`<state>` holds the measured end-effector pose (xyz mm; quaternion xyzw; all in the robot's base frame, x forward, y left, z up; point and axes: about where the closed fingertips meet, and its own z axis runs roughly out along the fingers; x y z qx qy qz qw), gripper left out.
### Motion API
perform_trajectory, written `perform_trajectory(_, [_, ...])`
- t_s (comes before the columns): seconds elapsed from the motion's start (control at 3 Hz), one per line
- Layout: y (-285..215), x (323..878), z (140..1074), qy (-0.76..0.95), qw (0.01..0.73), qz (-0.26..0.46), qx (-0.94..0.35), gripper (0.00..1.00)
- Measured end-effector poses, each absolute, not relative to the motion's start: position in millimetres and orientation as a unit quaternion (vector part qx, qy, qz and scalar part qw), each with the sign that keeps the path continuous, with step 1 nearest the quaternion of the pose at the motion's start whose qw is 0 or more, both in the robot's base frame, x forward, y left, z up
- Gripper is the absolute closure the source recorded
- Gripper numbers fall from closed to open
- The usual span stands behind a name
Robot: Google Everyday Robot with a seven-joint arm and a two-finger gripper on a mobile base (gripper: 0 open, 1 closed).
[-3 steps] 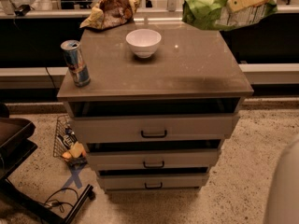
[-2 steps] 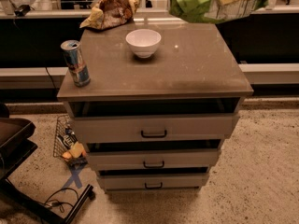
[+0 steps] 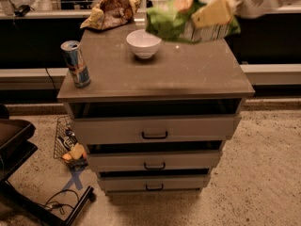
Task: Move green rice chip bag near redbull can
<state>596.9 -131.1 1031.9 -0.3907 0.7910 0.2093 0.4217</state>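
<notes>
I should let go of the green rice chip bag, now hanging above the cabinet top, with my gripper on the cabinet top just in front of the white bowl point(image 3: 137, 66).
The green rice chip bag point(image 3: 176, 22) hangs in the air above the back right of the cabinet top, just right of the white bowl point(image 3: 143, 44). My gripper point(image 3: 214, 13) comes in from the upper right on a white arm and is shut on the bag's right part, its pale yellow fingers point(image 3: 207, 15) lying over it. The redbull can point(image 3: 76, 63) stands upright at the front left corner of the cabinet top, well apart from the bag.
A brown-and-yellow snack bag point(image 3: 110, 12) lies at the back left of the grey drawer cabinet point(image 3: 188, 76). A wire basket point(image 3: 70, 142) with items sits on the floor to the left. A dark chair base point(image 3: 19, 145) stands at the far left.
My gripper has carried the green bag leftward and a little lower, from past the cabinet's right back edge to beside the bowl. The can and bowl have not moved.
</notes>
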Motion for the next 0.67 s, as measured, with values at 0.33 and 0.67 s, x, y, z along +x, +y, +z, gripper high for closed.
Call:
perform_trajectory(0.33, [-116,593,955,0.814,0.375,0.23,-0.38,1.0])
perform_trajectory(0.67, [-106,601,905,0.826,0.35,0.238,-0.373,1.0])
